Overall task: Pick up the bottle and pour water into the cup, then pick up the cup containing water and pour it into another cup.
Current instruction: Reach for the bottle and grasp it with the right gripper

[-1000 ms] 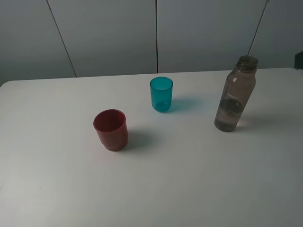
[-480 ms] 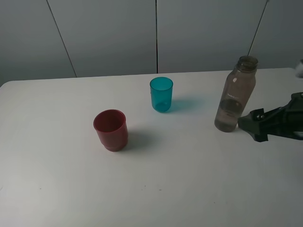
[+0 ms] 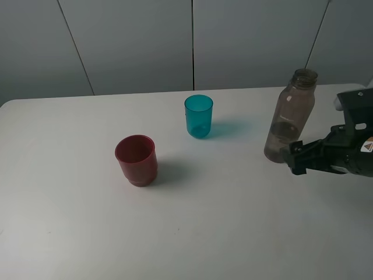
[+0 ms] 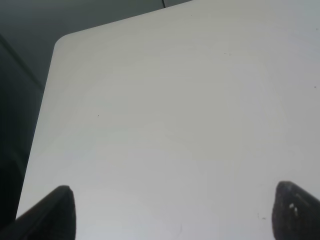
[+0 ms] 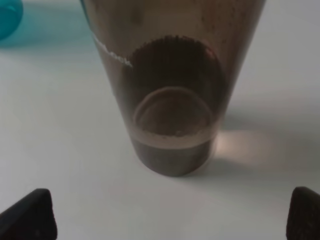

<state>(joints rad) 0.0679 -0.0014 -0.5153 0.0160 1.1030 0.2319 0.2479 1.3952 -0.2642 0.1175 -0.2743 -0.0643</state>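
I will next move my right gripper to the smoky grey-brown bottle's lower body (image 3: 287, 122) (image 5: 173, 34) and close it there, just above the water in the bottle's base.
The smoky grey-brown bottle (image 3: 289, 116) stands upright at the right of the white table, with some water in its base. My right gripper (image 3: 294, 159) is open, low and just in front-right of the bottle's base, apart from it. In the right wrist view the bottle (image 5: 172, 100) fills the middle, between and beyond the open gripper (image 5: 167, 220). The teal cup (image 3: 199, 116) stands at the back centre; its edge shows in the right wrist view (image 5: 7, 15). The dark red cup (image 3: 136, 160) stands front-left of it. My left gripper (image 4: 172, 220) is open over bare table, out of the exterior view.
The white table (image 3: 233, 221) reaches to a grey panelled wall behind. The left wrist view shows the table's rounded corner (image 4: 62, 42) and the dark drop beyond its edge.
My right arm has come in from the right edge and moved left up to the bottle's base. The bottle and both cups have not moved.
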